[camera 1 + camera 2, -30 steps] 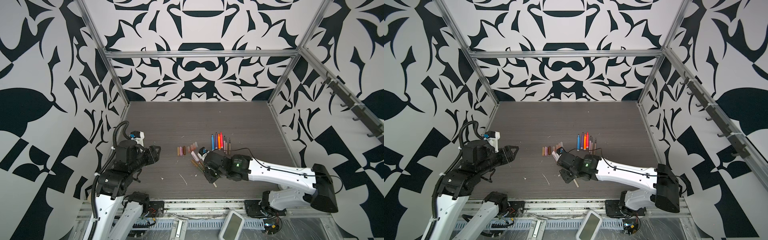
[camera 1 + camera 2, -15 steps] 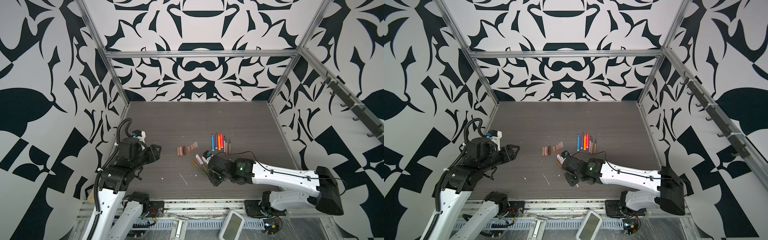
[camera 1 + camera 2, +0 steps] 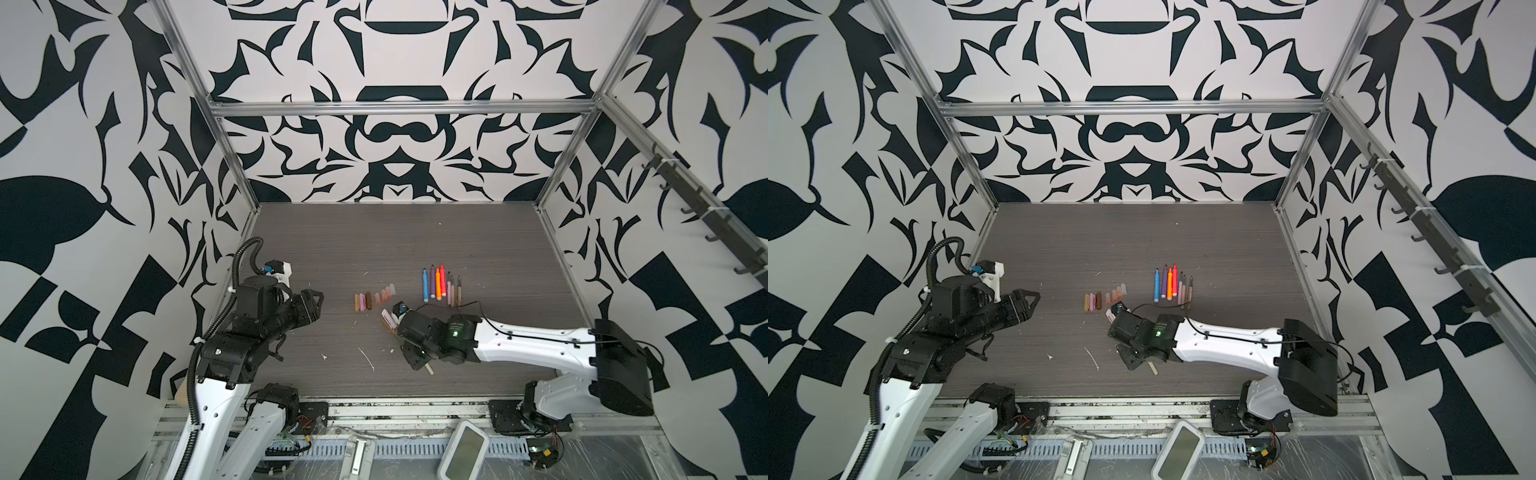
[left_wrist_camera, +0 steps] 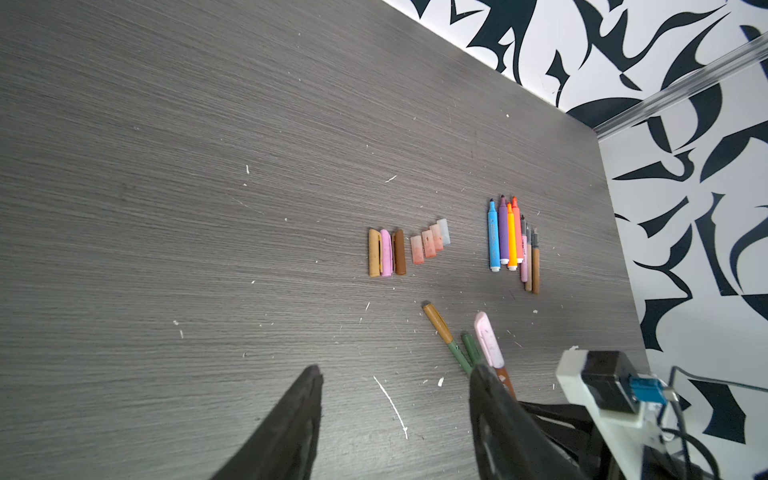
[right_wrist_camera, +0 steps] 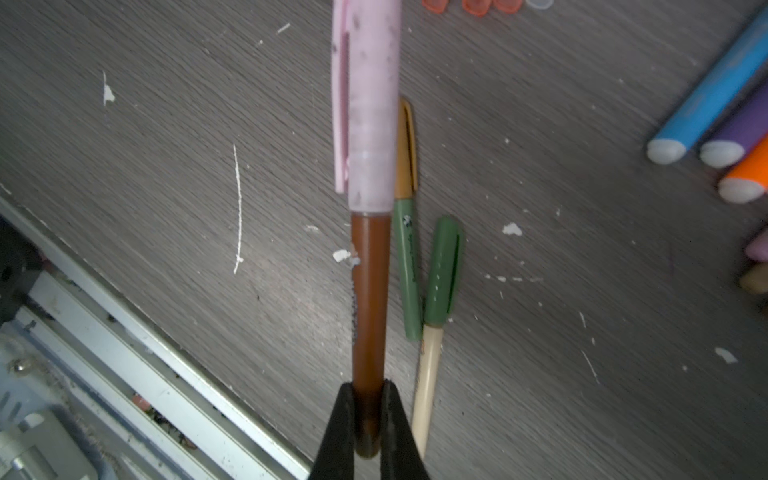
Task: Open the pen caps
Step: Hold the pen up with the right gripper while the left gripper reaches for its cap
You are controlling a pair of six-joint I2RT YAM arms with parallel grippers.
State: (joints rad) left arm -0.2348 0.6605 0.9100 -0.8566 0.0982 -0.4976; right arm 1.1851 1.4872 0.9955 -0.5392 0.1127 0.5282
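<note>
My right gripper is holding the pen's rear end, so next my left gripper goes to the pink cap [image 4: 488, 338] on the brown pen and closes there.
My right gripper [image 5: 368, 388] is shut on the rear end of a brown pen [image 5: 369, 299] that wears a pink cap [image 5: 370, 104]. In a top view the cap [image 3: 388, 319] points toward the loose pen caps. Two thinner capped pens lie beside it: a green one with a tan cap [image 5: 406, 145] and a cream one with a green cap [image 5: 444, 266]. Loose pen caps lie in a row: tan, pink and brown [image 4: 386, 252], then translucent pinkish ones [image 4: 430, 243]. My left gripper [image 4: 395, 374] hangs open and empty to the left [image 3: 313, 301].
Several uncapped markers [image 3: 440, 284] lie side by side to the right of the caps. White scraps [image 3: 368, 359] dot the grey table [image 3: 374, 241]. The table's front edge and metal rail [image 5: 137, 374] run close behind my right gripper [image 3: 415, 353]. Patterned walls enclose the other sides.
The right arm has shifted slightly near the front of the table, still holding the brown pen. The left arm has adjusted its pose a little, its gripper staying open.
</note>
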